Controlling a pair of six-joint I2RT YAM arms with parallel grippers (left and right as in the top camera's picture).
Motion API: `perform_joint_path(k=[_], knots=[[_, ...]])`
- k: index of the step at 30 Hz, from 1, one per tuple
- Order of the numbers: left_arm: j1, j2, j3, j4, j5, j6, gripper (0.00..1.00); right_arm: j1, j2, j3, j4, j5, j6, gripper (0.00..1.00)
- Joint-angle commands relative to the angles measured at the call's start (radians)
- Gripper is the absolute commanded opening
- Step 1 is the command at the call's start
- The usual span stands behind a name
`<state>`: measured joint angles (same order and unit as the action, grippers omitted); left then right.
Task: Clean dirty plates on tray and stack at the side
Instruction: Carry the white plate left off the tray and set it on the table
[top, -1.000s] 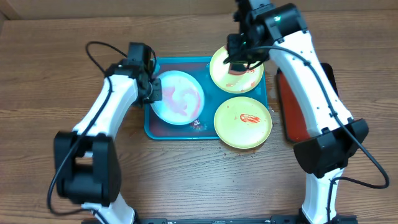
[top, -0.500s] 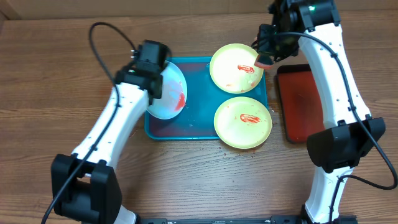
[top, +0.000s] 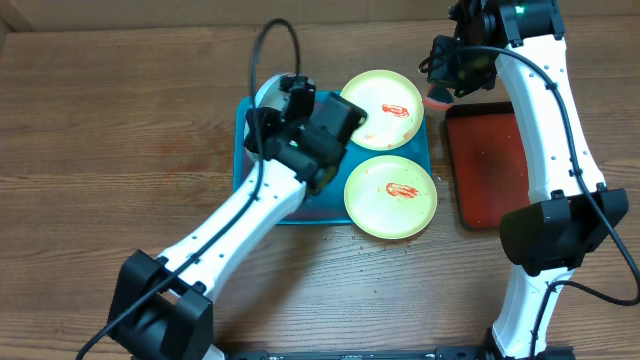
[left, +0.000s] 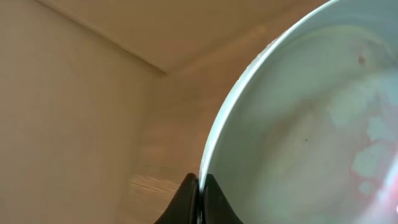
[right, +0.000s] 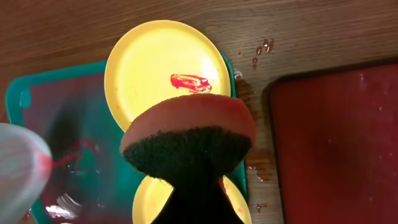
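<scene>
Next, I release the pale blue-white plate with my left gripper on bare table (top: 174, 169) beside the teal tray, opposite the dark-red tray.
My left gripper (top: 284, 96) is shut on the rim of the pale blue-white plate (top: 266, 92) and holds it tilted on edge above the back of the teal tray (top: 240, 150). In the left wrist view the jaws (left: 199, 188) pinch the rim of this plate (left: 311, 112), which has faint pink smears. Two yellow-green plates with red sauce lie on the tray's right side, one far (top: 382, 108) and one near (top: 390, 195). My right gripper (top: 441, 88) is shut on an orange sponge (right: 186, 134) with a dark scrub face. It hovers right of the far plate (right: 163, 68).
A dark-red tray (top: 487, 165) with a black rim lies right of the teal tray; it also shows in the right wrist view (right: 336, 137). Red smears and wet spots mark the teal tray floor (right: 68, 155). Bare wooden table surrounds both trays.
My left gripper lifted the blue-white plate off the tray, tipped it on edge and swung it right and back. My right gripper carried the sponge off the far yellow plate to the right.
</scene>
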<state>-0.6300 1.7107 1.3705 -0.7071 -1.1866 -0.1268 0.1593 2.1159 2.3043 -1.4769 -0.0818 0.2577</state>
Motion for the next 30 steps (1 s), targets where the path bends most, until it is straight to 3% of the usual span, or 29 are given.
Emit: perform_joint_path(k=[1,5,13,20,24,30], knots=[[-0.035,-0.032,0.021,0.024,-0.268,0.001,0.04,-0.005,-0.042,0.008,0.004,-0.008,0.000,0.04],[-0.063,-0.032,0.021,0.032,-0.363,0.001,0.04,-0.005,-0.042,0.008,0.004,-0.008,0.000,0.04],[-0.073,-0.032,0.021,0.031,-0.331,0.000,0.04,-0.005,-0.042,0.008,-0.001,-0.008,0.000,0.04],[-0.033,-0.032,0.021,-0.041,0.159,-0.037,0.04,-0.005,-0.042,0.008,-0.009,-0.009,0.000,0.04],[0.080,-0.035,0.021,-0.078,0.489,-0.155,0.04,-0.005,-0.042,0.008,-0.017,-0.008,0.000,0.04],[0.338,-0.053,0.021,-0.092,0.984,-0.169,0.04,-0.005,-0.042,0.008,-0.018,-0.009,0.000,0.04]])
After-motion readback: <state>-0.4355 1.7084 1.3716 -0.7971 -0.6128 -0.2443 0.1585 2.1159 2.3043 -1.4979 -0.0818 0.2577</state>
